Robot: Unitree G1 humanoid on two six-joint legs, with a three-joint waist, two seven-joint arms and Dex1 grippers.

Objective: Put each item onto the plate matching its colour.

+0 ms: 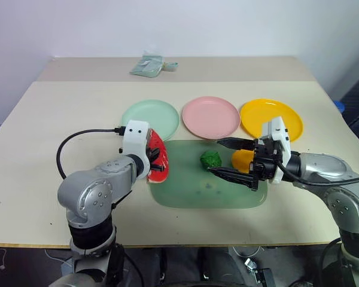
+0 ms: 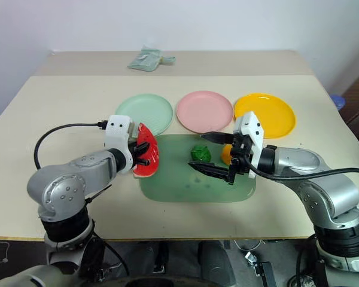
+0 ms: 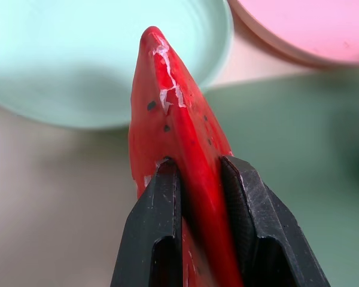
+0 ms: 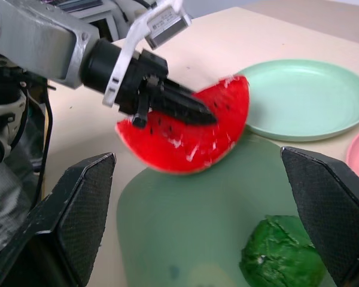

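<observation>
The robot's left gripper should release the red watermelon wedge on the pink plate's side nearer the mint plate (image 1: 198, 118). The wedge is now held over the green mat.
My left gripper (image 1: 156, 156) is shut on the red watermelon wedge (image 1: 159, 173), holding it up over the left edge of the translucent green mat (image 1: 209, 194), just in front of the mint plate (image 1: 149, 116). The black fingers (image 3: 161, 227) pinch the wedge's flat sides. My right gripper (image 1: 214, 155) stands open above the mat. The bumpy dark-green ball (image 1: 211, 159) lies below, between its fingertips, untouched. The orange fruit (image 1: 242, 159) rests on the mat, partly hidden behind that gripper. The pink plate (image 1: 210, 116) and yellow plate (image 1: 270, 118) are bare.
A pale green packet (image 1: 148, 64) lies at the far side of the table. A black cable (image 1: 78, 139) loops from my left wrist over the table. The three plates sit in a row just behind the mat.
</observation>
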